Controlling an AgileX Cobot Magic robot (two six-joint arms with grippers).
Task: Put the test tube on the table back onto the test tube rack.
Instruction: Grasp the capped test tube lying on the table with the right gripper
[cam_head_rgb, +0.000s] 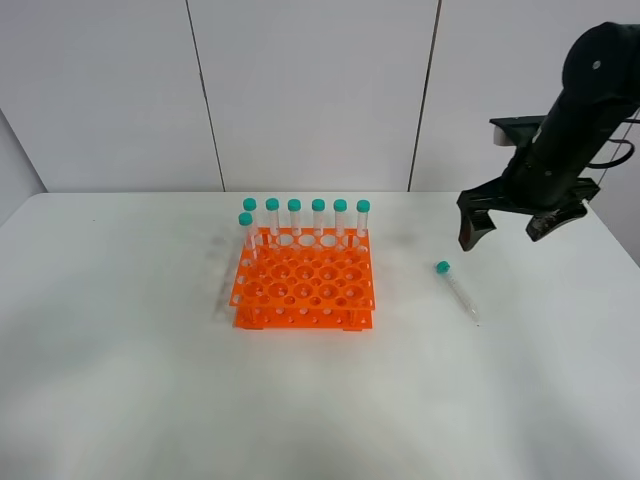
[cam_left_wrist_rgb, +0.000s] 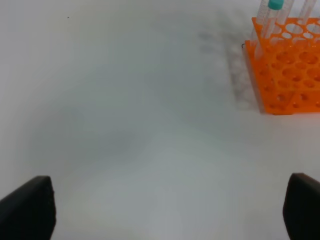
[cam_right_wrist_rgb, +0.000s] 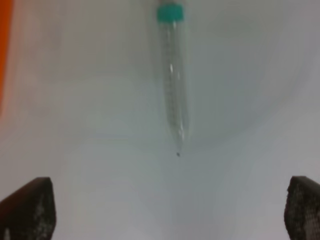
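Observation:
The robot's right gripper will close on the lying test tube's body (cam_head_rgb: 468, 306) (cam_right_wrist_rgb: 177, 117) close to its pointed end, leaving the teal cap free.
A clear test tube (cam_head_rgb: 457, 290) with a teal cap lies flat on the white table (cam_head_rgb: 120, 380), to the right of the orange test tube rack (cam_head_rgb: 304, 292). The rack holds several capped tubes along its back row and left side. My right gripper (cam_head_rgb: 510, 228) hangs open above and behind the lying tube, holding nothing. The right wrist view shows that test tube (cam_right_wrist_rgb: 173, 75) lying ahead of the wide-apart fingertips (cam_right_wrist_rgb: 27, 207). My left gripper (cam_left_wrist_rgb: 170, 210) is open over bare table, with the rack (cam_left_wrist_rgb: 287, 70) off to one side; its arm is out of the exterior high view.
A white panelled wall (cam_head_rgb: 310, 90) stands behind the table. The table's right edge runs close to the right arm's base.

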